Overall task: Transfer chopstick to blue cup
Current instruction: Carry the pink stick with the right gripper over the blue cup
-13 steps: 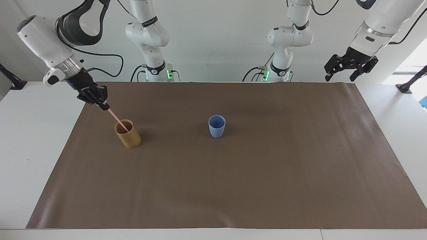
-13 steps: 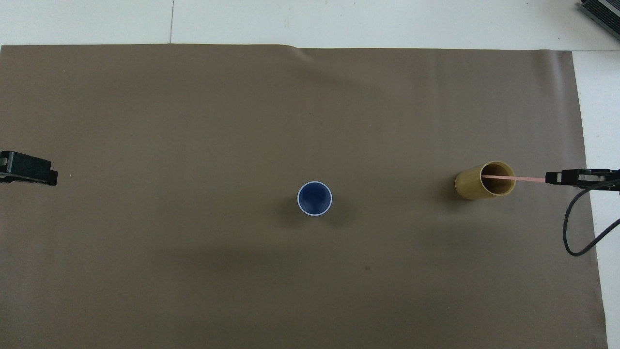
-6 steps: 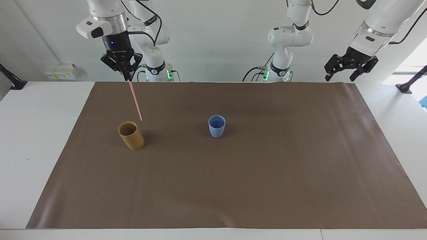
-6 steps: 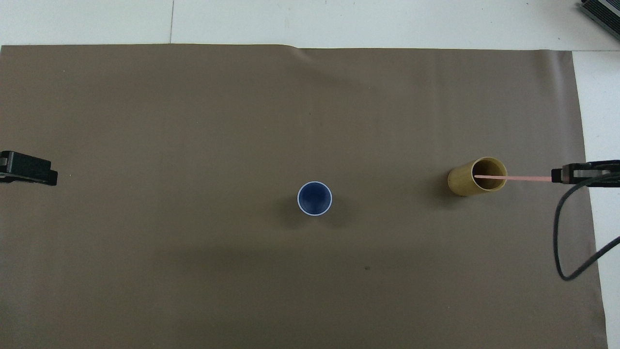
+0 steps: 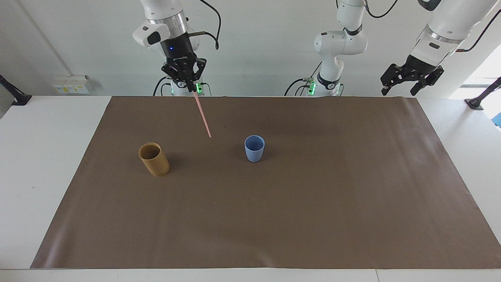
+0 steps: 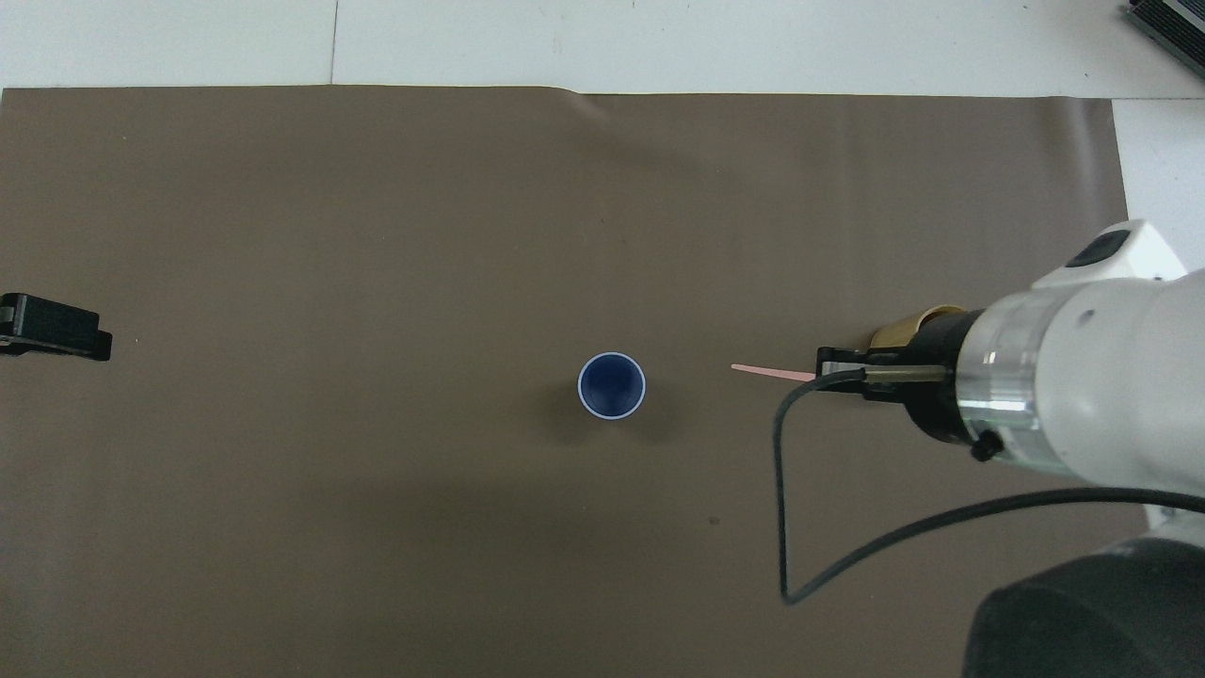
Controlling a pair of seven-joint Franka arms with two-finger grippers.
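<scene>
Next, my right gripper lets go of the pale pink chopstick inside the light-blue cup point(image 6: 610, 390), where it will lean on the cup's rim toward the black cable. The chopstick is still held above the mat.
My right gripper point(image 5: 192, 89) is shut on the top end of the pale pink chopstick point(image 5: 202, 114). It holds the stick up in the air, slanting down, over the mat between the two cups. The stick's lower tip hangs above cup height, toward the light-blue cup point(image 5: 254, 148), which stands upright and empty mid-table. In the overhead view the right gripper point(image 6: 828, 369) and chopstick point(image 6: 767, 371) are beside the blue cup point(image 6: 611, 384), toward the right arm's end. My left gripper point(image 5: 399, 91) waits, open and empty, raised at the left arm's end; its tip shows in the overhead view point(image 6: 56, 328).
A tan-brown cylindrical cup point(image 5: 154, 158) stands empty toward the right arm's end; in the overhead view the tan cup point(image 6: 908, 327) is mostly covered by the right arm. A brown mat point(image 5: 313, 215) covers the table. A black cable point(image 6: 781, 490) loops from the right wrist.
My right gripper has lifted the chopstick out of the tan cup and carried it toward the blue cup. The tan cup shifted slightly. The left arm has not moved.
</scene>
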